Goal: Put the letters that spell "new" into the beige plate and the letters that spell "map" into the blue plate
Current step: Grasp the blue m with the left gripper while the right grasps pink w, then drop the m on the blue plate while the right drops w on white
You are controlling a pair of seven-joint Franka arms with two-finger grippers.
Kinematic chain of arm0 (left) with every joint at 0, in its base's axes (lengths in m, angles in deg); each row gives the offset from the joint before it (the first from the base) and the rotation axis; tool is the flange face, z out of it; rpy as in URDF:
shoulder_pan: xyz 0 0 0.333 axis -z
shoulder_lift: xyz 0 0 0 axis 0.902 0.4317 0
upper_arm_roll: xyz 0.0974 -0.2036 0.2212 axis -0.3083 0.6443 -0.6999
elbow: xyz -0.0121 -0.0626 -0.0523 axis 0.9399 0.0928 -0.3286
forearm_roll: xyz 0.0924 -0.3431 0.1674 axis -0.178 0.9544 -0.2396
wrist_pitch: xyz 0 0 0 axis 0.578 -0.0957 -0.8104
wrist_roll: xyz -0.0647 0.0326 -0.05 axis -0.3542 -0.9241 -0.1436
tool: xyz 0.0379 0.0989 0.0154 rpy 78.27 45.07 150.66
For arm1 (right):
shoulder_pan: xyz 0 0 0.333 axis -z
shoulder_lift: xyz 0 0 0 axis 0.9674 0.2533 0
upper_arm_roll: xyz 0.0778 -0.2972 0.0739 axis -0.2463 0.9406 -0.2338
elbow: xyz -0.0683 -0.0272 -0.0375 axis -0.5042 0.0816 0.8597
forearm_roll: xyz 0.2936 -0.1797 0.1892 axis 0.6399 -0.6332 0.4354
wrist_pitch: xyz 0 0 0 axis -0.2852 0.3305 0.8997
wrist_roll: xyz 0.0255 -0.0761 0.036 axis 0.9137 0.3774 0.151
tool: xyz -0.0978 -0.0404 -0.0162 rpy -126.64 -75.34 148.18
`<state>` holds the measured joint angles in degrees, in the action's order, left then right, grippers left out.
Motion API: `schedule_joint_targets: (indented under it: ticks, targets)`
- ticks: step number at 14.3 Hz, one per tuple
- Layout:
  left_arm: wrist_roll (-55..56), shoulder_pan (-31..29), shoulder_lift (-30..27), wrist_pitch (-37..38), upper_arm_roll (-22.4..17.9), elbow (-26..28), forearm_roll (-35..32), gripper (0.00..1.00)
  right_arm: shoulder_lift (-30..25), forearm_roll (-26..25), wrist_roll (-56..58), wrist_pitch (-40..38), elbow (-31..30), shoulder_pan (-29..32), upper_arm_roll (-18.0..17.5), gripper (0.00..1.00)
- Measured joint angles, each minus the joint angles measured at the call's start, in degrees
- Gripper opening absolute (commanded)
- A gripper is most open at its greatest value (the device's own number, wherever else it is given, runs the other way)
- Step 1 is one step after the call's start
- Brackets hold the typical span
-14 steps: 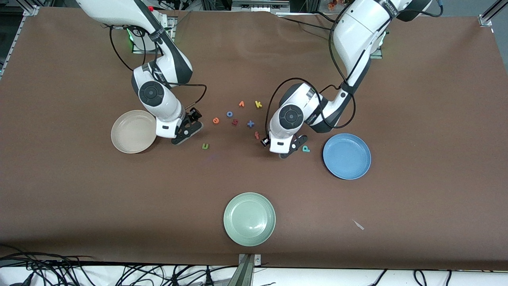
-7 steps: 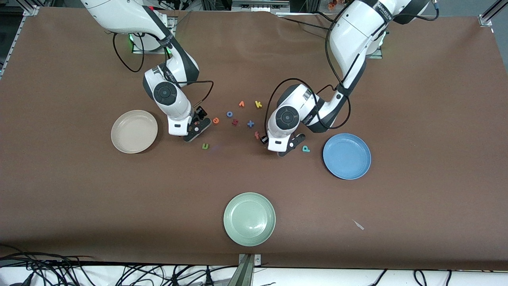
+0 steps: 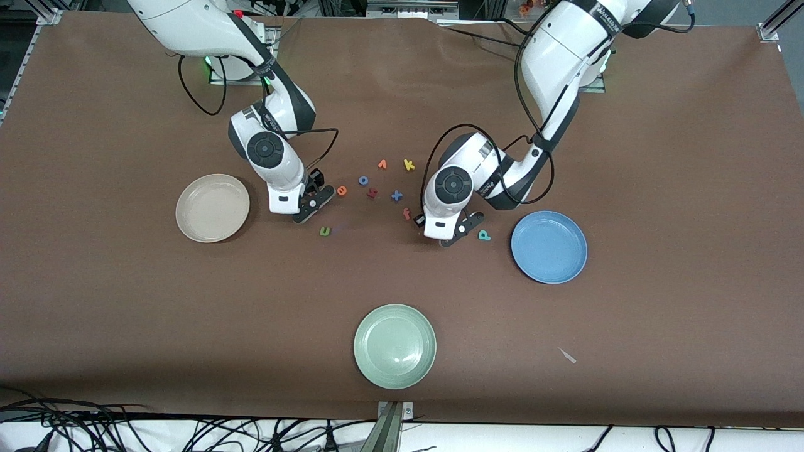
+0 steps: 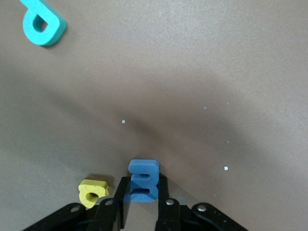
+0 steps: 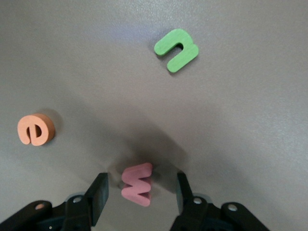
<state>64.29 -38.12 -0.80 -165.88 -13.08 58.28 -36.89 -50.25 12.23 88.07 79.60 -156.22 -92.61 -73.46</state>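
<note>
My left gripper is to take the blue m, now low beside the yellow a, to the inside of the blue plate. It will then let go of it there, in the half [image 3: 533,242] closest to the teal p.
My left gripper [image 3: 453,233] [image 4: 143,186] is low at the table and shut on the blue m [image 4: 143,172], which lies flat between its fingers. The yellow a [image 4: 92,192] lies just beside it, and the teal p [image 3: 483,235] [image 4: 42,23] lies between that gripper and the blue plate [image 3: 549,247]. My right gripper [image 3: 312,204] [image 5: 142,186] is open and straddles the pink w [image 5: 137,185], with gaps on both sides. The orange e [image 3: 342,189] [image 5: 33,129] and the green n [image 3: 325,231] [image 5: 176,49] lie close by. The beige plate [image 3: 212,208] holds nothing.
Other letters lie between the two grippers: a blue o [image 3: 363,180], a dark red h [image 3: 372,193], a blue x [image 3: 396,196], an orange v [image 3: 382,164] and a yellow k [image 3: 409,165]. A pale green plate [image 3: 394,346] sits nearest the front camera.
The right gripper moved from beside the beige plate to over the pink w, and its fingers narrowed. The left gripper closed on the blue m.
</note>
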Motion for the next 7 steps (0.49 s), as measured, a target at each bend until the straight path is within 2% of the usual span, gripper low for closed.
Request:
schedule_joint_targets:
  ticks: [4,5,6,7]
  targets:
    - [-4.17,-0.35,-0.07,1.28,-0.32,-0.31,-0.13,0.05,-0.09,-1.5,0.05,0.31,0.0,0.01,0.13,0.25]
    - [-5.08,-0.71,-0.25,2.89,-0.57,-0.89,-0.2,0.03,-0.13,-1.86,0.05,0.4,0.0,0.01,0.1,0.18]
    - [-6.95,-1.34,-0.66,5.27,-0.81,-1.82,-0.28,0.0,-0.55,-1.91,0.06,0.26,-0.02,-0.02,-0.07,0.15]
    - [-9.52,-2.38,-1.48,8.08,-0.9,-2.73,-0.3,0.0,-0.49,-1.98,0.06,0.36,-0.05,-0.09,-0.11,0.06]
